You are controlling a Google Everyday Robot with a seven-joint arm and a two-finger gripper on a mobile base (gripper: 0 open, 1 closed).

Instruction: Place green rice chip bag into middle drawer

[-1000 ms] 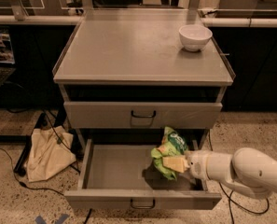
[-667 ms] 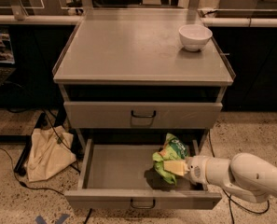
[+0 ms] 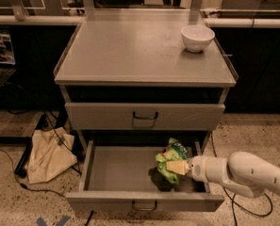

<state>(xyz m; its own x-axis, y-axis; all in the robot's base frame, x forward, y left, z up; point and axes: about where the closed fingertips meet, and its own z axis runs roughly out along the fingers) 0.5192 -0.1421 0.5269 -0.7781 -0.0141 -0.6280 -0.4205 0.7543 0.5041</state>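
Observation:
Next, I let go of the green rice chip bag on the middle drawer's grey bottom, over its dark shadow (image 3: 166, 168).
The middle drawer (image 3: 116, 166) is pulled open below the shut handled drawer front (image 3: 102, 116); its grey floor shows. The green rice chip bag (image 3: 170, 160) hangs tilted just above the drawer's right side, crumpled, with an orange-tan patch showing. My gripper (image 3: 181, 167) reaches in from the right on a white arm (image 3: 245, 173), and its pale fingers (image 3: 177, 167) are shut on the bag's lower right part. The bag casts a dark shadow on the drawer floor beneath it.
A white bowl (image 3: 197, 37) stands on the cabinet top (image 3: 130, 51) at the back right. A tan cloth bag (image 3: 47, 153) and dark cables lie on the speckled floor left of the cabinet. Dark counters stand behind.
The gripper and the bag have sunk a little lower toward the drawer floor. The arm has drawn lower at the right. The drawer stays open.

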